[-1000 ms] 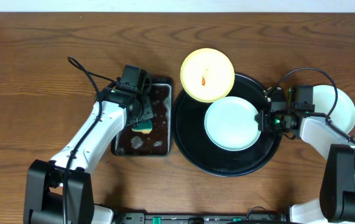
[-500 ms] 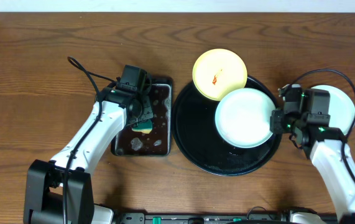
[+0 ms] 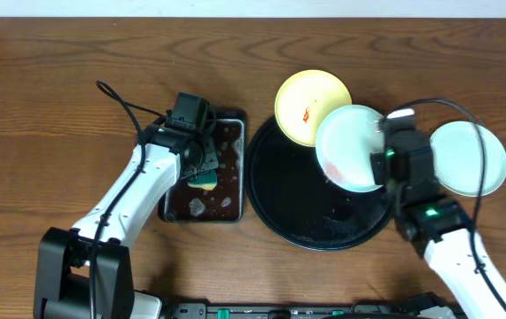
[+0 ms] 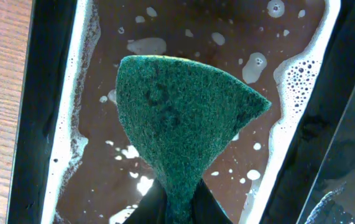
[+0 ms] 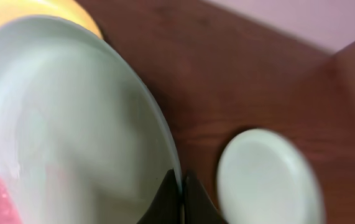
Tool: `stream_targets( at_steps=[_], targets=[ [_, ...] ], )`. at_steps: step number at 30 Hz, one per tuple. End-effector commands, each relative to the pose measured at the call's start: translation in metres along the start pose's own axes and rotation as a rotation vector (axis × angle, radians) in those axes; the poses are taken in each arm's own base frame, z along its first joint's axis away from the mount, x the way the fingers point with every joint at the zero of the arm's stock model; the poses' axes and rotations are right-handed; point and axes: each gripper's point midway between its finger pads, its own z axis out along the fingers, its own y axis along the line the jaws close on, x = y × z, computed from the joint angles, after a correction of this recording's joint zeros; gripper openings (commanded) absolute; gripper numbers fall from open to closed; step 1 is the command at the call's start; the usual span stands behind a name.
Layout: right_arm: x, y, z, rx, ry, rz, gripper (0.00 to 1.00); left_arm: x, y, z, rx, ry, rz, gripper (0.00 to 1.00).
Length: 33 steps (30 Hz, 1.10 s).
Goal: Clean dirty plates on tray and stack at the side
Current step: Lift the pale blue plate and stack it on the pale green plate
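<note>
My right gripper is holding the mint-blue plate and will let go of it on top of the other mint-blue plate (image 3: 467, 153) (image 5: 269, 179) lying on the table.
My right gripper (image 3: 383, 152) is shut on the rim of a mint-blue plate (image 3: 348, 146) and holds it lifted and tilted over the right part of the round black tray (image 3: 281, 190). In the right wrist view the plate (image 5: 65, 118) fills the left, with a red smear low on it, its edge pinched in my right gripper (image 5: 181, 186). A pale yellow plate (image 3: 306, 105) with a red smear rests on the tray's far rim. A second mint-blue plate (image 3: 470, 158) lies on the table to the right. My left gripper (image 4: 180, 208) is shut on a green sponge (image 4: 180, 115) over soapy water.
A rectangular black tray (image 3: 228, 182) with brown soapy water lies left of the round tray; it fills the left wrist view (image 4: 59, 124). Black cables loop near both arms. The wooden table (image 3: 75, 71) spreads around everything.
My right gripper has lifted the mint-blue plate off the round tray and tilted it, and the arm has swung over the tray's right edge. The left arm has not moved.
</note>
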Motion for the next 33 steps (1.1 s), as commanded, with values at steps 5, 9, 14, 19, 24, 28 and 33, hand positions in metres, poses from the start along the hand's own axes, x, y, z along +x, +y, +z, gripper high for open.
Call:
stream_targets(
  at_steps=[5, 9, 14, 19, 24, 28, 33],
  targets=[
    [-0.035, -0.02, -0.034, 0.315, -0.109, -0.191, 0.01, -0.003, 0.003, -0.003, -0.005, -0.019, 0.001, 0.08],
    [-0.052, -0.008, -0.046, 0.323, -0.169, -0.262, 0.01, -0.003, 0.003, -0.003, -0.005, -0.019, 0.001, 0.08],
    [-0.062, -0.005, -0.058, 0.375, -0.185, -0.397, 0.01, -0.003, 0.003, -0.003, -0.005, -0.019, 0.001, 0.08],
    [-0.071, -0.009, -0.063, 0.411, -0.206, -0.403, 0.01, -0.003, 0.003, -0.003, -0.005, -0.019, 0.001, 0.08],
    [-0.072, -0.009, -0.064, 0.412, -0.21, -0.4, 0.01, -0.003, 0.003, -0.003, -0.005, -0.019, 0.001, 0.08],
    [-0.072, -0.009, -0.064, 0.412, -0.211, -0.399, 0.01, -0.003, 0.003, -0.003, -0.006, -0.019, 0.001, 0.08],
    [-0.071, -0.016, -0.061, 0.41, -0.226, -0.257, 0.01, -0.003, 0.003, -0.003, -0.005, -0.019, 0.001, 0.08]
  ],
)
